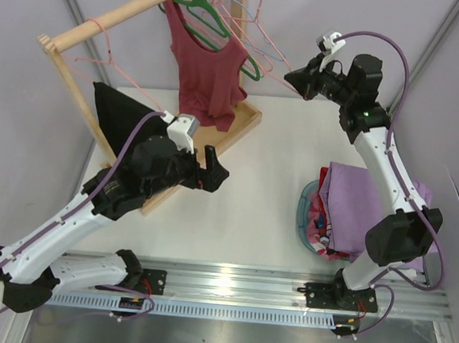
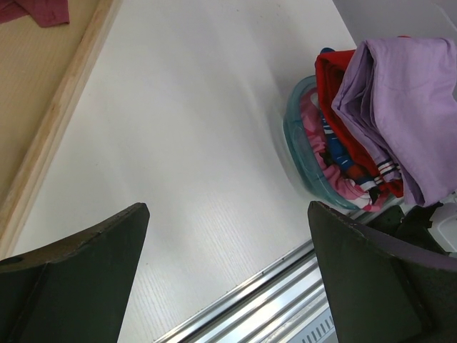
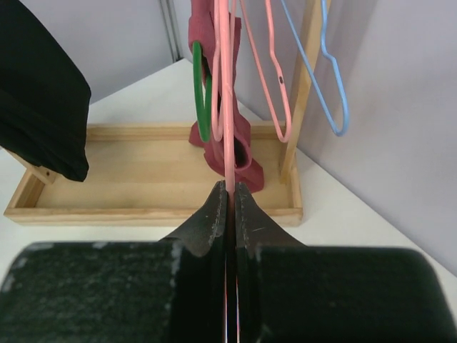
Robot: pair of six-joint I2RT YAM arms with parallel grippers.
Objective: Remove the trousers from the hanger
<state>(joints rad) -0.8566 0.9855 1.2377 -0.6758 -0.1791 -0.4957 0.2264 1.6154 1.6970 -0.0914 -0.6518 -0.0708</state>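
Note:
The robot's right gripper should release the thin pink hanger, now held raised by the rack, on the rack [image 1: 244,42], between the green hanger and the light blue hanger.
The lilac trousers [image 1: 356,199] lie folded on top of a clothes-filled basket at the right of the table, off any hanger; they also show in the left wrist view [image 2: 403,93]. My right gripper [image 1: 298,81] is raised by the rack and shut on the thin pink hanger [image 1: 276,70], whose wire runs up from between the closed fingers in the right wrist view [image 3: 229,107]; the gripper there [image 3: 230,187] holds it edge-on. The hanger is bare. My left gripper [image 1: 213,175] is open and empty above the table's middle, jaws wide apart [image 2: 227,211].
A wooden rack rail [image 1: 114,15] carries a maroon top [image 1: 210,67] on a green hanger [image 1: 224,32], a black garment [image 1: 119,115], another pink hanger [image 3: 275,86] and a light blue hanger [image 3: 332,78]. Its wooden base tray [image 1: 247,125] lies below. The teal basket [image 1: 301,217] stands right.

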